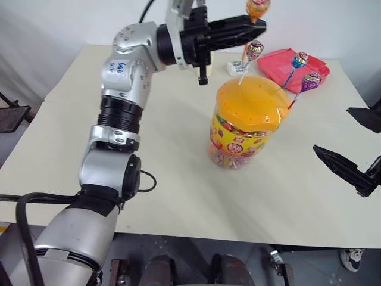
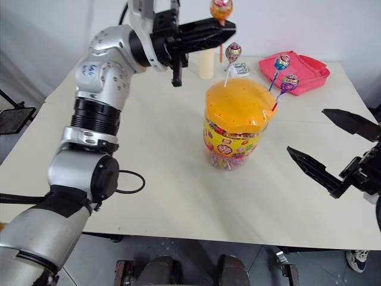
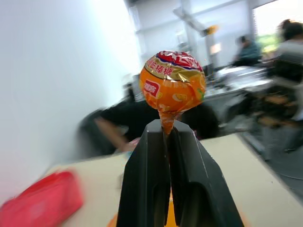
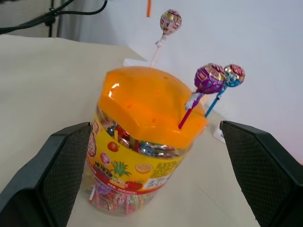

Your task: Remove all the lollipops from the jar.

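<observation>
I should set the orange lollipop, now held above the jar's far side, down with my left gripper on the bare table (image 1: 128,128) under its arm, away from the jar.
The jar (image 1: 245,122) is a clear tub with a domed orange lid and stands mid-table. Three lollipops stick up from its lid: a pinkish one (image 1: 255,49), a blue-red one (image 1: 300,60) and a purple one (image 1: 311,80). My left gripper (image 1: 257,25) hovers above the jar's far side, shut on the stick of an orange lollipop (image 3: 173,82), which is clear of the lid. My right gripper (image 2: 306,131) is open to the right of the jar, apart from it, with its fingers (image 4: 52,175) on either side of the jar in the right wrist view.
A red pouch (image 1: 292,65) lies behind the jar at the table's far right. A slim cream cylinder (image 2: 206,64) and a small white packet (image 1: 236,67) stand behind the jar. People sit in the room's background.
</observation>
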### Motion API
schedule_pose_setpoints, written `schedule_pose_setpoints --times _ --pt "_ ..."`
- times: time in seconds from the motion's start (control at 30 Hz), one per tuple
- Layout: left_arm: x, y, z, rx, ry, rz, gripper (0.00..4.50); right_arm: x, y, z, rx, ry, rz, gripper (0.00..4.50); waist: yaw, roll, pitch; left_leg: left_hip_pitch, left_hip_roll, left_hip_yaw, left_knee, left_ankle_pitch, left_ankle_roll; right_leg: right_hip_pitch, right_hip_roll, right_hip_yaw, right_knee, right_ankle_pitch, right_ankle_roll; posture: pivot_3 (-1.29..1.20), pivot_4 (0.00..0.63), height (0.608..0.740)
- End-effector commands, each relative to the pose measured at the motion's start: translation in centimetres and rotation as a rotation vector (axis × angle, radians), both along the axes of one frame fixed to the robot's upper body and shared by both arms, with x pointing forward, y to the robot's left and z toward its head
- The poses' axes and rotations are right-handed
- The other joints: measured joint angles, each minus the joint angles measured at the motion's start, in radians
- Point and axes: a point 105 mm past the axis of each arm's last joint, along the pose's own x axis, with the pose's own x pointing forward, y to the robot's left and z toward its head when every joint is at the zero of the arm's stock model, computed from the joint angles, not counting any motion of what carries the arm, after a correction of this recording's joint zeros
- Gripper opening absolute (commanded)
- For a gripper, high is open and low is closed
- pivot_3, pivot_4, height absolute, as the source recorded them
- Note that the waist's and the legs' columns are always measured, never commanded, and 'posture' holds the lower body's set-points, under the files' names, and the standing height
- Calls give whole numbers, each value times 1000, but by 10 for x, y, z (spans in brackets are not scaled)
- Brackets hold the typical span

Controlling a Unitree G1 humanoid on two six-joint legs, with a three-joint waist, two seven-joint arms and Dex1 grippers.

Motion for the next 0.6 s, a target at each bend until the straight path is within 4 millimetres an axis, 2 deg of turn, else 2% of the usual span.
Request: schedule_pose_setpoints --times 0.03,0.13,0.23,0.33,0.47,0.53,0.57,0.6 --pt "8 19 20 21 16 204 16 -3 5 3 -17 -2 99 4500 -2 0 0 0 0 0 0 0 0 0 0 0 0 0 0 0 150 740" --pt "35 52 4 79 151 474 16 0 5 -1 -28 35 138 4500 -7 0 1 0 0 0 0 0 0 0 0 0 0 0 0 0 150 740" --pt "54 88 -26 151 272 699 16 8 1 -3 -32 43 128 4500 -10 0 1 0 0 0 0 0 0 0 0 0 0 0 0 0 150 740" --pt "68 136 -92 328 507 976 16 16 3 -7 -34 55 141 4500 -15 0 0 0 0 0 0 0 0 0 0 0 1 0 0 0 150 740" --pt "68 165 -139 403 663 1129 16 22 7 -9 -32 57 156 4500 -17 -2 3 0 0 0 0 0 0 -1 0 0 1 0 0 0 150 740" --pt "68 190 -184 493 773 1277 16 27 9 -13 -35 65 164 4500 -17 -4 4 -2 0 -1 1 0 0 -2 0 0 1 0 0 0 150 740" --pt "65 196 -202 541 803 1312 16 30 10 -14 -35 65 168 4500 -18 -4 4 -2 0 -1 2 0 0 -1 0 0 1 0 0 0 150 740" --pt "63 198 -212 559 843 1326 16 31 11 -13 -33 62 172 4500 -18 -4 4 -1 0 0 1 0 0 -1 -1 0 1 0 0 0 150 740"
